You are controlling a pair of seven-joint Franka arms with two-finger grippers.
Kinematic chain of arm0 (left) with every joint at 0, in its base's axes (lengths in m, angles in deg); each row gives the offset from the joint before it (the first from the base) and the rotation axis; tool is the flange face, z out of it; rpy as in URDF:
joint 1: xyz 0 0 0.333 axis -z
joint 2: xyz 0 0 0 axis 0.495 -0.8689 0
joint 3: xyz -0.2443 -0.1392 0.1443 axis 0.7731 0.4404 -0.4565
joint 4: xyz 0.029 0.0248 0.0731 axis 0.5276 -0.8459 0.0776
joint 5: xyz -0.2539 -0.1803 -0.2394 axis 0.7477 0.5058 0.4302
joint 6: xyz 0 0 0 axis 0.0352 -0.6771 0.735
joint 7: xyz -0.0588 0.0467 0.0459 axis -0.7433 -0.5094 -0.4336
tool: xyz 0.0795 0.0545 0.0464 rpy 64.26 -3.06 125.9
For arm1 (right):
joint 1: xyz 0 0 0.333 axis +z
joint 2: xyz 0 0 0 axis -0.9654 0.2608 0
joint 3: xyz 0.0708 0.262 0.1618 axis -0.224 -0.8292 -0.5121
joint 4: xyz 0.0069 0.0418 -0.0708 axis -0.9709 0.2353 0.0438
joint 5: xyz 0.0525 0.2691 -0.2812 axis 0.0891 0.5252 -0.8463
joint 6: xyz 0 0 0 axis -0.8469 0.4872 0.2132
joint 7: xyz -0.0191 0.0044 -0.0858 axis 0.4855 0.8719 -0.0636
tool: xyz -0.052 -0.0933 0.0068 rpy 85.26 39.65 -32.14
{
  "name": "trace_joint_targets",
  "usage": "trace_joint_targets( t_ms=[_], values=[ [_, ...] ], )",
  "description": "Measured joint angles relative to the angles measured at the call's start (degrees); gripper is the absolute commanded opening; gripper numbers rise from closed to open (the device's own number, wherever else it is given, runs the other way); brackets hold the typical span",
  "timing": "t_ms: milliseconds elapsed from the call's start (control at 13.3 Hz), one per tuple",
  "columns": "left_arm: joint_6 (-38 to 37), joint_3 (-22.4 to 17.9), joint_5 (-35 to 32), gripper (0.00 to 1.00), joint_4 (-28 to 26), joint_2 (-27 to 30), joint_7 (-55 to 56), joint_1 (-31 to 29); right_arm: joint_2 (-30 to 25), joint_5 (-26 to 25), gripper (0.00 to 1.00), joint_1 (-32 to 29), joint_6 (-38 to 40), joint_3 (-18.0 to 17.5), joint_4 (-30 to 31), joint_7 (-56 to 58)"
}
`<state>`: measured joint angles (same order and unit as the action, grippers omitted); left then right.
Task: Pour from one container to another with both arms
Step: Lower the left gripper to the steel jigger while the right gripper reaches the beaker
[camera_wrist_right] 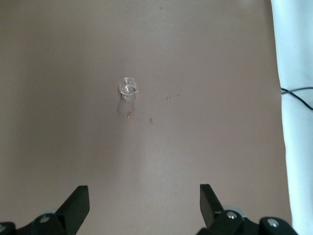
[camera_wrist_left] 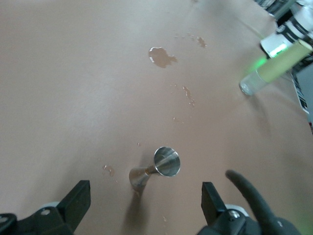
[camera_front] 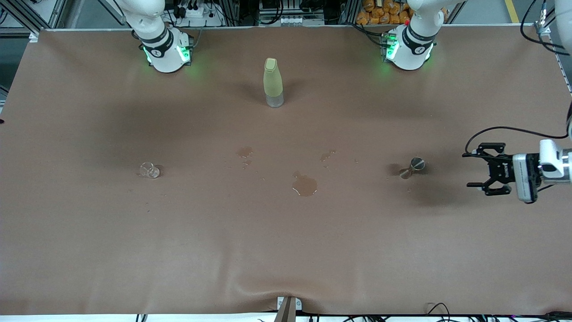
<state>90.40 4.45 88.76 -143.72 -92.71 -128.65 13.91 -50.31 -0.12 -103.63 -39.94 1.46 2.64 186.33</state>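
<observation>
Next, my left gripper grips the narrow middle (camera_front: 411,169) (camera_wrist_left: 151,170) of the silver hourglass jigger, under the jigger's upper cup.
The tiny clear glass cup (camera_front: 149,170) stands on the brown table toward the right arm's end; the right wrist view shows it (camera_wrist_right: 128,89) well ahead of my right gripper (camera_wrist_right: 144,198), which hangs open and empty over bare table. The silver hourglass jigger (camera_front: 412,167) stands toward the left arm's end. My left gripper (camera_front: 470,170) hovers well above the table beside it, nearer that end, open and pointing at it. In the left wrist view the jigger (camera_wrist_left: 156,169) sits just ahead of the open left gripper (camera_wrist_left: 145,200), between the lines of its fingers but untouched.
A tall pale yellow-green bottle (camera_front: 273,82) stands between the two bases. Wet puddles mark the middle of the table, the largest (camera_front: 304,184) nearer the front camera, smaller ones (camera_front: 244,152) around it. A white cloth edge (camera_wrist_right: 296,98) borders the brown cover.
</observation>
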Motion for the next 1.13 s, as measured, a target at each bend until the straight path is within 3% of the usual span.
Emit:
trace_joint_targets(
  t_ms=[526, 1128],
  values=[
    [3.23, -0.04, 6.52, 1.0, -7.68, -3.99, -29.9, -2.67, 11.36, 11.21, 1.0, -2.05, -0.96, 0.01, 2.28, 12.94],
    [3.95, 0.31, 17.1, 1.0, -11.69, -12.21, -51.07, -4.91, 18.59, 25.83, 1.0, -2.34, -4.74, 1.44, 12.42, 29.52]
  ],
)
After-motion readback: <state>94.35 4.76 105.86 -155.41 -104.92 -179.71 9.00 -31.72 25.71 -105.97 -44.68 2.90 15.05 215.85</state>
